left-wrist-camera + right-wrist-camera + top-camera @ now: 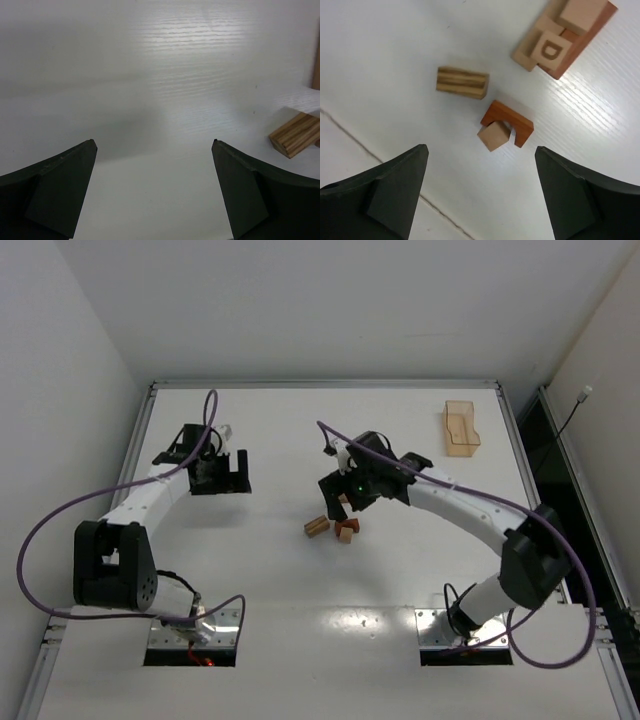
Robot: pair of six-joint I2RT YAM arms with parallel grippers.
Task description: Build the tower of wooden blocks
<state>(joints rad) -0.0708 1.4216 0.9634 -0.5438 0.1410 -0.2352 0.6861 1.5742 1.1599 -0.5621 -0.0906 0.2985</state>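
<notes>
Next, my left gripper moves over to the striped tan block that is beside the reddish-brown arch, and then closes on the block's long sides [317, 527] [298, 134].
In the right wrist view a striped tan block [462, 82] lies alone. A reddish-brown arch [512, 121] lies beside it with a small tan cube [494, 136] at its opening. At the top right, tan cubes, one lettered D [551, 50], sit against a reddish-brown bar [582, 40]. My right gripper [481, 155] is open and empty, above and short of the arch. In the top view it [343, 508] hovers over the striped block [317, 527] and arch [347, 531] and hides the lettered cluster. My left gripper [222, 483] is open and empty, far left of the blocks. No stacked tower shows.
A translucent tan open tray [461, 428] stands at the back right of the white table [300, 600]. In the left wrist view my gripper [154, 145] faces bare table, with the striped block [296, 134] at the right edge.
</notes>
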